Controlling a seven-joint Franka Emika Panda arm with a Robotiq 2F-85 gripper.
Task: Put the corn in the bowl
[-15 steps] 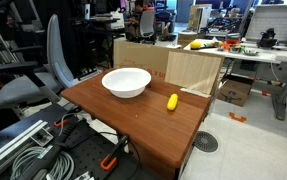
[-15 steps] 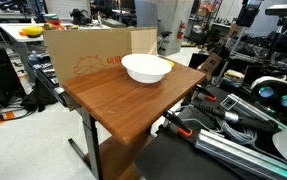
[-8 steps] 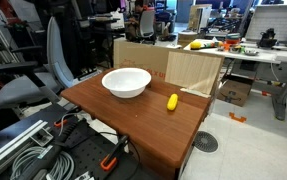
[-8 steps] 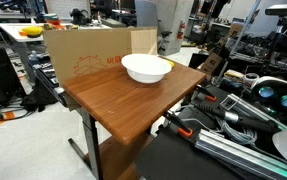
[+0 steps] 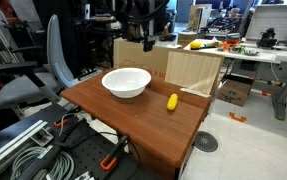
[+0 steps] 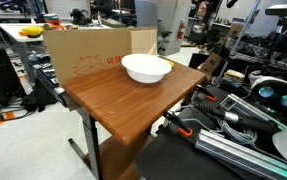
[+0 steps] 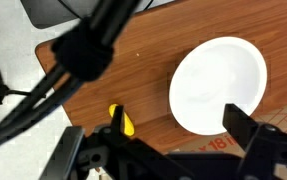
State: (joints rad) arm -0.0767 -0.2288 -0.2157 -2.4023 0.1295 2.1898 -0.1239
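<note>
I need to next lower my gripper to the corn's middle (image 5: pixel 172 101) (image 7: pixel 122 120), on the wooden table next to the white bowl, and close it there.
The corn (image 5: pixel 172 101) is a small yellow cob lying on the wooden table (image 5: pixel 143 125), to the right of the white bowl (image 5: pixel 126 82). The bowl is empty and also shows in the other exterior view (image 6: pixel 146 68), where the corn is mostly hidden. My gripper (image 5: pixel 146 38) hangs high above the back of the table, well clear of both. In the wrist view my gripper (image 7: pixel 178 125) is open and empty. The bowl (image 7: pixel 218 85) lies beyond the tip of one finger and the corn (image 7: pixel 127 123) sits by the other.
A cardboard box (image 5: pixel 168 66) stands against the table's far edge, also seen in the other exterior view (image 6: pixel 83 55). An office chair (image 5: pixel 43 70) stands to the left. Cables and gear (image 5: pixel 43 150) lie on a black tabletop in front.
My arm and gripper have come into view at the top of an exterior view, above the back of the table. Bowl and corn have not moved.
</note>
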